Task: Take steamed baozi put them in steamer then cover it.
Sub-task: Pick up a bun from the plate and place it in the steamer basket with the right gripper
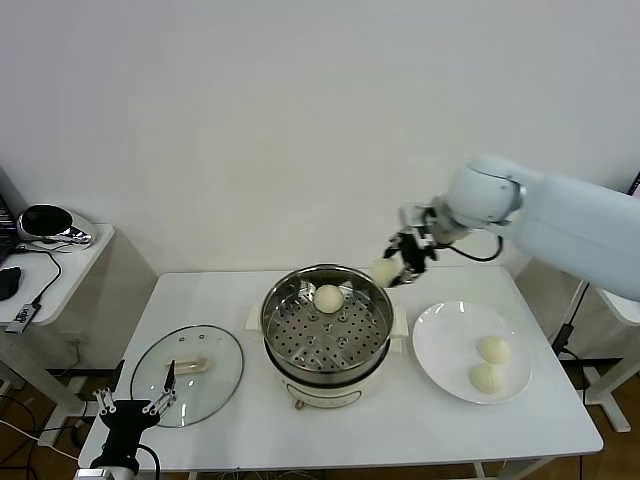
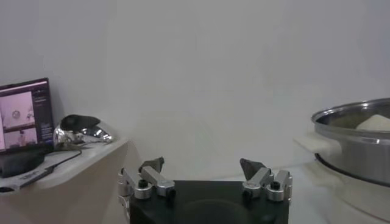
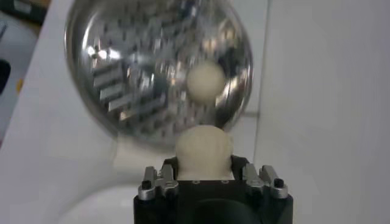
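My right gripper has the baozi. It will let go of it on the steamer's perforated tray (image 1: 294, 321) (image 3: 163, 33), along the side that faces the glass cover.
My right gripper (image 1: 396, 262) is shut on a cream-white baozi (image 1: 385, 271), held in the air just above the far right rim of the steel steamer (image 1: 283, 345). In the right wrist view that baozi (image 3: 203, 151) fills the jaws, with the steamer (image 3: 109, 67) below it. One baozi (image 1: 329, 297) lies on the perforated tray at the back. Two more baozi (image 1: 493, 348) (image 1: 485, 377) rest on the white plate (image 1: 440, 345). The glass cover (image 1: 222, 368) lies flat to the steamer's left. My left gripper (image 1: 138, 403) is open, low at the table's front left, near the cover.
A side table (image 1: 62, 268) with a dark helmet-like object (image 1: 48, 223) and cables stands at far left. In the left wrist view a laptop screen (image 2: 24, 114) sits on that side table. A white wall runs behind the table.
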Controlling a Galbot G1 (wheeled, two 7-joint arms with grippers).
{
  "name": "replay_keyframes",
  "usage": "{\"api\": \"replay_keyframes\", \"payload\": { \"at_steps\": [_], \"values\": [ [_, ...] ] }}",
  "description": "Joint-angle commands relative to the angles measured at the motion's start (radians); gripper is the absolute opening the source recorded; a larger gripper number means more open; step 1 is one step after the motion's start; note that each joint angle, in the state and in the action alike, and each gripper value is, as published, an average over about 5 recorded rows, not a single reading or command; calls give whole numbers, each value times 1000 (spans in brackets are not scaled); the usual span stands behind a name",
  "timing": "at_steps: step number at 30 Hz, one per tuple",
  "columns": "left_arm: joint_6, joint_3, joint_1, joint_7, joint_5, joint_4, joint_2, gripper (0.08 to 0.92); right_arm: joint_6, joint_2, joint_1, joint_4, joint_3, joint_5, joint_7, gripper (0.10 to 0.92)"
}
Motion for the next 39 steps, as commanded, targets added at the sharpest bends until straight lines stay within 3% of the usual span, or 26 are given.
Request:
{"api": "replay_keyframes", "payload": {
  "at_steps": [1, 16, 39],
  "values": [
    [-2, -2, 4, -1, 6, -1, -5, 823, -187, 265, -50, -40, -58, 161, 126, 543],
    [-2, -3, 1, -2, 8, 3, -9, 823, -188, 392, -217, -240, -31, 90, 136, 543],
    [-4, -4, 0, -2, 5, 4, -9, 823, -187, 437, -227, -309, 3, 54, 101, 568]
  ]
}}
